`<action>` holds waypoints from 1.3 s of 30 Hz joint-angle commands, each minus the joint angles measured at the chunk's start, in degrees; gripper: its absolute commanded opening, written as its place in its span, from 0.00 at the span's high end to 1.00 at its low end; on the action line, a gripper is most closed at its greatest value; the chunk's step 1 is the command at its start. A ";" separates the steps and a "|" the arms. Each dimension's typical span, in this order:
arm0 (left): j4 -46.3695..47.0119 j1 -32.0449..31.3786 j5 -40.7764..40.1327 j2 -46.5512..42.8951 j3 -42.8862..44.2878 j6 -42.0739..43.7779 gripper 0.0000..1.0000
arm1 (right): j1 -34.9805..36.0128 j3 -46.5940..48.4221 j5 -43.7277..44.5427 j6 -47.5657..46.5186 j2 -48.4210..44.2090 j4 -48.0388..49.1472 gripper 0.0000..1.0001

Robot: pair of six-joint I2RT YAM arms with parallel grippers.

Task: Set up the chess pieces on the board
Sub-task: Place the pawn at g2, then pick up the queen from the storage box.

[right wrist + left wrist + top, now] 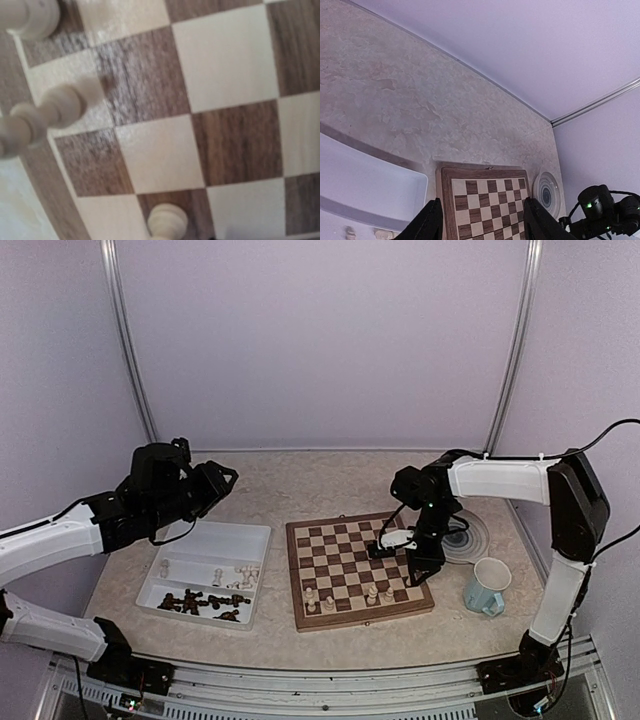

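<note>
My left gripper's fingers should next close on the lone cream piece (217, 577) (350, 233) next to the cream cluster in the middle compartment of the white tray.
The board (352, 552) lies mid-table. Several cream chess pieces (372, 592) stand on its near rows. More cream pieces (242, 577) and dark pieces (198, 600) lie in the white tray (215, 537). My right gripper (417, 578) hangs low over the board's near right corner. Its wrist view shows the checks (230, 55) up close, with a cream piece's head (167, 221) at the bottom centre and two more at the left (47, 111). Its fingers barely show. My left gripper (222, 478) is raised above the tray, open and empty (481, 225), looking at the board (487, 197).
A round grey-ringed plate (468, 537) lies right of the board and also shows in the left wrist view (547, 192). A pale blue mug (487, 587) stands near the plate at the front right. The tray's rim (375, 197) is at the left wrist view's lower left.
</note>
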 commanded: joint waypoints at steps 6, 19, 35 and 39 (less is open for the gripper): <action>-22.07 -0.66 -1.57 7.02 -1.15 2.49 0.50 | -4.58 0.92 -9.31 -0.20 -9.08 4.59 0.59; -32.79 -0.11 -2.01 17.90 0.85 3.09 0.51 | -5.79 -5.03 -14.91 4.28 -13.48 14.27 0.60; -28.03 4.29 2.93 30.17 6.03 11.33 0.64 | -5.79 -8.49 -16.39 6.49 -15.45 16.11 0.60; -28.86 4.29 3.75 31.30 6.30 11.36 0.65 | -5.79 -8.81 -16.23 6.91 -15.73 16.37 0.60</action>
